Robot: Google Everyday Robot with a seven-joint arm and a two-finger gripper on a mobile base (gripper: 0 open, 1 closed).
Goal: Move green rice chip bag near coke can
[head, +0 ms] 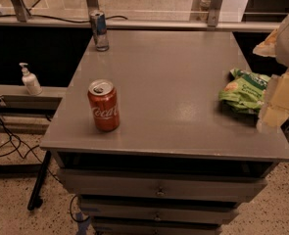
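I need to move my gripper over the crumpled middle (246, 91) of the green rice chip bag next and close it there, between the two ends of the bag.
The green rice chip bag (243, 90) lies crumpled on the right side of the grey cabinet top (173, 72), close to the right edge. The coke can (104, 105) stands upright near the front left corner of the top, far from the bag. My gripper (275, 106) hangs at the right edge of the view, pale beige, right beside the bag's right end and partly covering it. Whether it touches the bag I cannot tell.
A slim blue-and-silver can (99, 30) stands at the back left corner of the top. A white pump bottle (30, 80) sits on a low ledge to the left. Drawers (158, 190) run below the top. Cables (7, 143) lie on the floor at the left.
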